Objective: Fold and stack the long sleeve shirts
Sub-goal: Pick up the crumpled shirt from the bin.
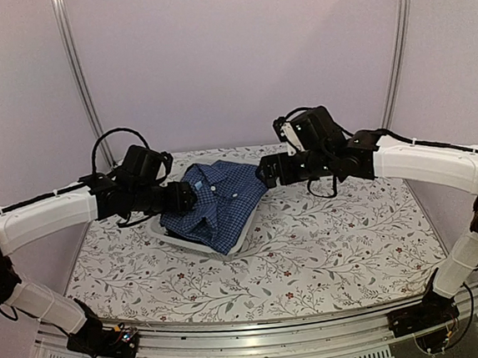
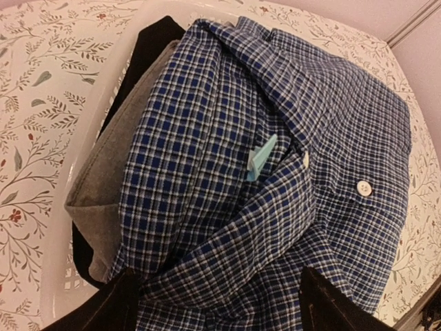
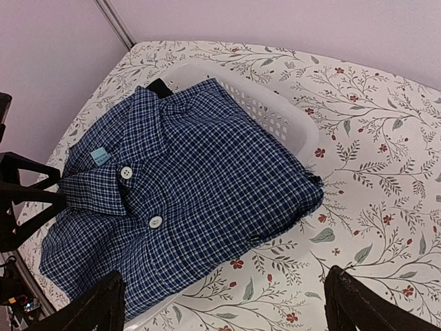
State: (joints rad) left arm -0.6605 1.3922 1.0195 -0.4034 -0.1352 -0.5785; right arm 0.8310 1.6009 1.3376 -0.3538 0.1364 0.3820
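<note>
The next step is for my right gripper to move to the checked shirt's collar and close there, at the top button [image 1: 212, 190] [image 3: 125, 173] beside the light blue tag.
A dark blue checked shirt [image 1: 217, 199] lies crumpled on top of a white basket [image 1: 167, 235] at the back middle of the table. In the left wrist view the checked shirt [image 2: 275, 179] lies over a grey shirt [image 2: 114, 179] and a black cloth [image 2: 148, 52] in the basket. My left gripper [image 1: 189, 197] is open, just over the shirt's left side, its fingers [image 2: 114, 307] wide apart. My right gripper [image 1: 265, 170] is open, above the shirt's right edge [image 3: 207, 200], holding nothing.
The table carries a floral cloth [image 1: 312, 248]. The basket's white perforated rim [image 3: 275, 117] shows beside the shirt in the right wrist view. Metal frame posts [image 1: 79, 76] and pale walls stand at the back.
</note>
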